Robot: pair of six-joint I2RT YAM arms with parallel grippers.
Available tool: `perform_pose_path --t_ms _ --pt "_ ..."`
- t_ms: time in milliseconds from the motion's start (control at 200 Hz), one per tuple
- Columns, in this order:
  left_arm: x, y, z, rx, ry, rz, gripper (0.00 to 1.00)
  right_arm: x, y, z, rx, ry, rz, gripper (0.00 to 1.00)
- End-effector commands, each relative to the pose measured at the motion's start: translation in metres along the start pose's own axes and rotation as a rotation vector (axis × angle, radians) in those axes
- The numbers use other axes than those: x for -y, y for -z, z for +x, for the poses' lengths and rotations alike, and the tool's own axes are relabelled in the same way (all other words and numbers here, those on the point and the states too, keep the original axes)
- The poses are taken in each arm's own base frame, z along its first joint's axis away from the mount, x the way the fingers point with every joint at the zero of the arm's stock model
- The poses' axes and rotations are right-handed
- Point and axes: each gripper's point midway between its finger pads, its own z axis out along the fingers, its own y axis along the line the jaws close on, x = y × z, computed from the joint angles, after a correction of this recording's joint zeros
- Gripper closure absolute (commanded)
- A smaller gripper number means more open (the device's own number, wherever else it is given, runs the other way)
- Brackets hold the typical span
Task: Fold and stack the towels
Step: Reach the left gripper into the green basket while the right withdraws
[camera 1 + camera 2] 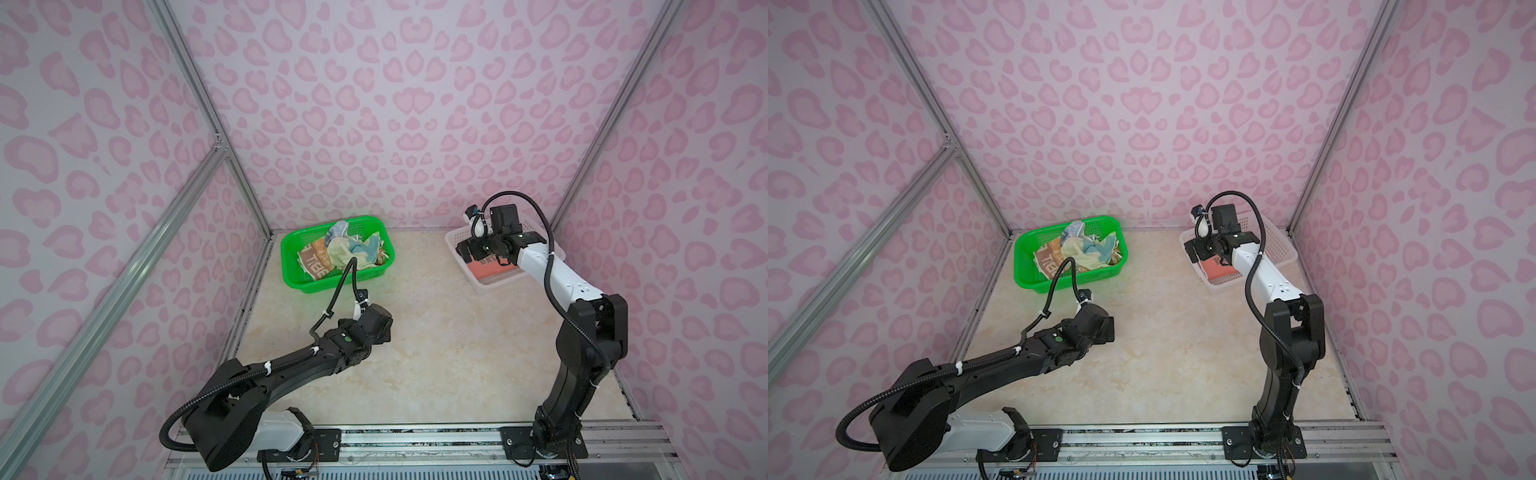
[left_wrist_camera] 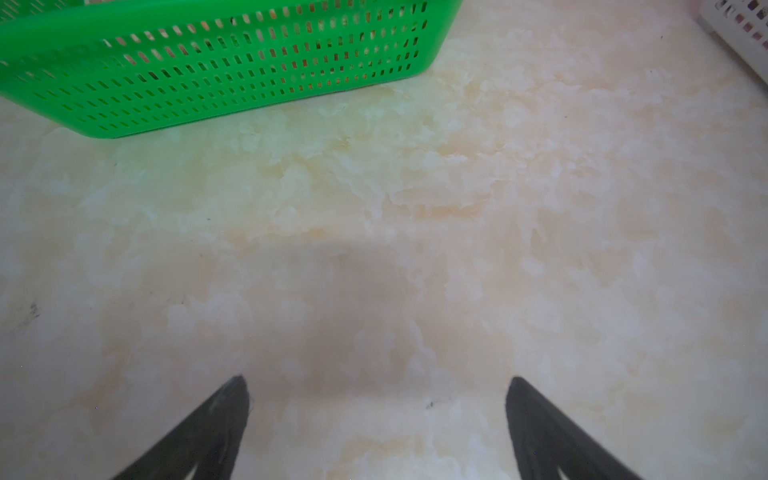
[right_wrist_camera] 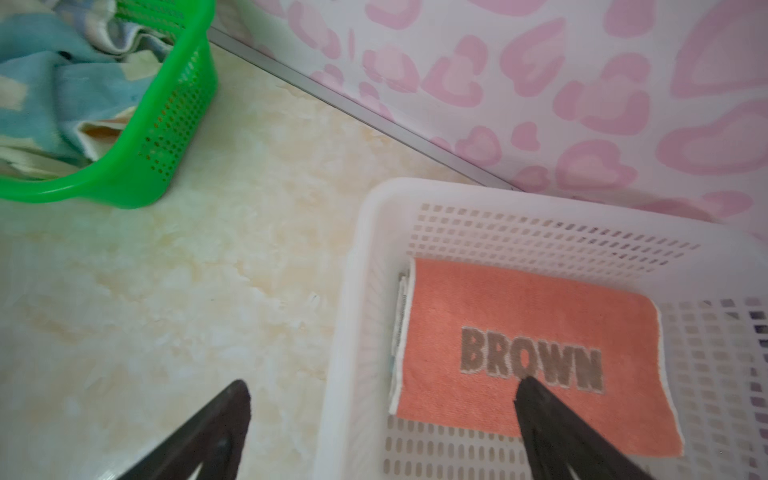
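Next, I close my left gripper on the near pale yellow fold [image 1: 360, 259] of the pale yellow and blue towel in the green basket.
Several crumpled towels [image 1: 343, 249] [image 1: 1084, 249], brown lettered, pale yellow and blue, fill the green basket [image 1: 291, 253] [image 1: 1022, 255] at the back left. One folded coral towel [image 3: 528, 332] with "BROWN" lettering lies flat in the white basket [image 3: 374, 232] [image 1: 453, 237] at the back right. My right gripper [image 3: 380, 382] [image 1: 463, 249] hangs open over that basket's near-left rim, one finger above the coral towel, nothing held. My left gripper [image 2: 376, 380] [image 1: 386, 328] is open and empty over bare tabletop in front of the green basket [image 2: 249, 70].
The marble-look tabletop [image 1: 436, 353] is enclosed by pink patterned walls with aluminium posts [image 1: 232, 166]. A metal rail [image 1: 415, 440] carrying both arm bases runs along the front edge. A corner of the white basket [image 2: 739, 29] shows in the left wrist view.
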Motion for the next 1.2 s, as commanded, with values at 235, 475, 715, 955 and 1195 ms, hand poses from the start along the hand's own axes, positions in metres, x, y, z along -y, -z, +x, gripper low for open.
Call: perform_pose_path --t_ms 235,475,715,955,1195 --pt "-0.031 0.012 -0.061 0.092 0.134 0.017 0.03 -0.145 -0.006 0.014 0.054 0.128 -0.196 0.01" --pt "-0.054 0.002 -0.112 0.086 0.155 -0.049 0.02 -0.193 -0.012 0.044 -0.001 0.154 -0.271 0.01" --pt "-0.059 -0.036 -0.155 0.034 0.185 -0.067 0.01 -0.193 -0.016 0.068 -0.060 0.122 -0.211 0.01" --pt "-0.057 -0.084 -0.165 -0.029 0.198 -0.075 0.02 -0.188 -0.001 0.070 -0.003 0.117 -0.110 0.01" --pt "-0.052 -0.124 -0.178 0.011 0.202 -0.060 0.07 -0.167 0.028 0.071 0.075 0.066 0.006 0.01"
